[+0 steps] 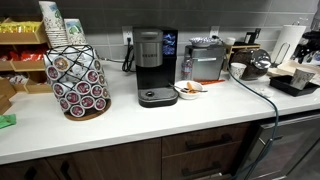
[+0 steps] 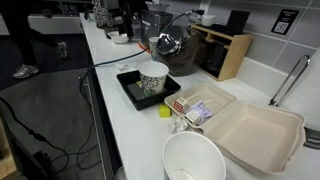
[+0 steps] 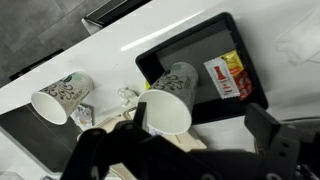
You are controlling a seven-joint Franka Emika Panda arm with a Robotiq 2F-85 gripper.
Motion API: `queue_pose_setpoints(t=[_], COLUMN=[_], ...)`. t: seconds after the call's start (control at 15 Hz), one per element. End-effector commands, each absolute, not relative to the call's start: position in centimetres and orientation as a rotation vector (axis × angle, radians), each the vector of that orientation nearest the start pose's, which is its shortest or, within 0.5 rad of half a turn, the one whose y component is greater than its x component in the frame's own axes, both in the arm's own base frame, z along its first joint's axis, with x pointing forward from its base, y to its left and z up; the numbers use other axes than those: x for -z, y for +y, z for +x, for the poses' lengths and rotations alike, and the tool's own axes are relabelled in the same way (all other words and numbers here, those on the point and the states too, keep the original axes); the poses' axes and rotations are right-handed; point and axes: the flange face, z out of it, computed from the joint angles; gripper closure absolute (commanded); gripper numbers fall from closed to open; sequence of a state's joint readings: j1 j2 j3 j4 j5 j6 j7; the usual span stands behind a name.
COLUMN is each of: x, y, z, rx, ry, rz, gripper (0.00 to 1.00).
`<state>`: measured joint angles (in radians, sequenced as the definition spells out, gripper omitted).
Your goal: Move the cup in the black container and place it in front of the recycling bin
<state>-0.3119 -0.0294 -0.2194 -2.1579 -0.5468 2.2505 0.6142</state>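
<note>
The robot's gripper will close on the cup's rim (image 1: 304, 71) (image 3: 190, 121), on the side nearest the red and yellow packet in the black container.
The cup (image 2: 153, 80) is pale with a faint print and stands upright in the shallow black container (image 2: 130, 92) on the white counter. In the wrist view the cup (image 3: 172, 98) shows its open mouth, at the near edge of the container (image 3: 205, 45). My gripper (image 3: 200, 121) hangs above it with its jaws wide apart. The cup's rim is next to one finger, and the other finger is well clear of it. In an exterior view the container (image 1: 296, 88) is at the far end of the counter. No recycling bin is in view.
A second printed cup (image 3: 62, 97) stands upright on the counter beside the container. A red and yellow packet (image 3: 225, 75) lies in the container. A tan clamshell box (image 2: 255, 130), a white bowl-like rim (image 2: 195, 160) and a dark pot (image 2: 172, 48) stand close by. Coffee machines (image 1: 150, 65) are further along.
</note>
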Motion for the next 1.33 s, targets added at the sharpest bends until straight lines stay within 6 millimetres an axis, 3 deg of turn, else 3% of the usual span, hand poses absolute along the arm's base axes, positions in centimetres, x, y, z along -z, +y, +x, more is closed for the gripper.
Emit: queue_pose_setpoints(t=[0.0, 0.2, 0.4, 0.47, 0.53, 0.67, 1.07, 1.2, 1.27], x=[-40.4, -38.8, -37.4, -36.9, -36.5, -35.9, -35.2, -36.0, -37.5], y=[-32.4, -34.1, -35.4, -35.6, -35.8, -36.1, -36.4, -36.3, -35.8], z=[47.8, 48.9, 49.7, 50.0, 50.2, 50.6, 51.3, 51.0, 50.6], rx=[0.223, 0.189, 0.151, 0.134, 0.123, 0.103, 0.082, 0.081, 0.099], ry=[1.480, 1.493, 1.504, 1.504, 1.502, 1.496, 1.449, 1.455, 1.463], rz=[-3.271, -3.264, -3.235, -3.223, -3.209, -3.184, -3.174, -3.183, -3.203], gripper=[0.00, 0.00, 0.12, 0.20, 0.35, 0.52, 0.97, 1.00, 1.00])
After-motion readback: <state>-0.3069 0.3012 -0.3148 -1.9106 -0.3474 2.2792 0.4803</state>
